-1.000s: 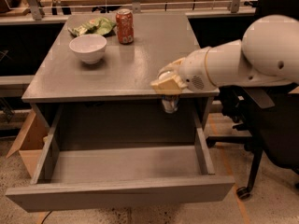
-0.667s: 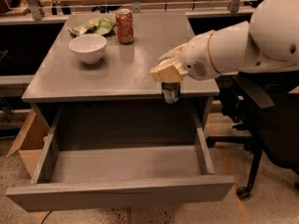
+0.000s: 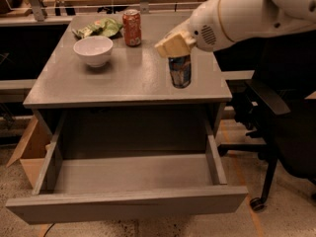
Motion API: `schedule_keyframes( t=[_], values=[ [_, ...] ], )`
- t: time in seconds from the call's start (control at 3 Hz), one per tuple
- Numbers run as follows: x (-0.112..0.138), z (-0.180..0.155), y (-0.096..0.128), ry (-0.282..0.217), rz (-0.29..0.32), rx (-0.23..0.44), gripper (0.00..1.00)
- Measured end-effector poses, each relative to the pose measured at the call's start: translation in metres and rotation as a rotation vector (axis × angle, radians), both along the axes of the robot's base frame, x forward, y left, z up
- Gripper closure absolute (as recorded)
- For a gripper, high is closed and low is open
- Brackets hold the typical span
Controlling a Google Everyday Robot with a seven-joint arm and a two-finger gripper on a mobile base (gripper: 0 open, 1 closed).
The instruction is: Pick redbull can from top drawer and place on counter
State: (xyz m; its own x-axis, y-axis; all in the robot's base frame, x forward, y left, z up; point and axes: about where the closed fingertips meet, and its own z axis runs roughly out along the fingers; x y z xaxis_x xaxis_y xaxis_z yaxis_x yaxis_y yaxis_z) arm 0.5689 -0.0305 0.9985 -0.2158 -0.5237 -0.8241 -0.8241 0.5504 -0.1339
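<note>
The redbull can, now upright over the grey counter, will go down from my gripper on the grey counter [image 3: 184, 82], near the counter's front edge toward the black office chair.
The redbull can [image 3: 180, 72], slim, blue and silver, hangs upright from my gripper [image 3: 175, 47] over the right part of the grey counter [image 3: 123, 78]. Its base is at or just above the surface; I cannot tell if it touches. The gripper is shut on the can's top, with cream-coloured fingers [image 3: 170, 44] covering the lid. My white arm reaches in from the upper right. The top drawer [image 3: 128, 201] is pulled fully open below the counter, and its visible floor holds nothing.
A white bowl [image 3: 93, 50], an orange-red soda can [image 3: 132, 27] and a green chip bag [image 3: 98, 27] stand at the counter's back left. A black office chair [image 3: 281, 127] is at the right. A cardboard box [image 3: 29, 152] lies on the floor at the left.
My gripper has lifted the can from just past the counter's front right edge and carried it up and back over the counter.
</note>
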Motion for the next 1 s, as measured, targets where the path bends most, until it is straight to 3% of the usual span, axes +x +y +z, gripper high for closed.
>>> schedule_keyframes(
  t=[0.33,1.0],
  values=[
    [0.028,0.007,0.002,0.038,-0.028,0.008,1.00],
    [0.080,-0.009,-0.008,0.042,-0.073,0.057,1.00]
  ],
)
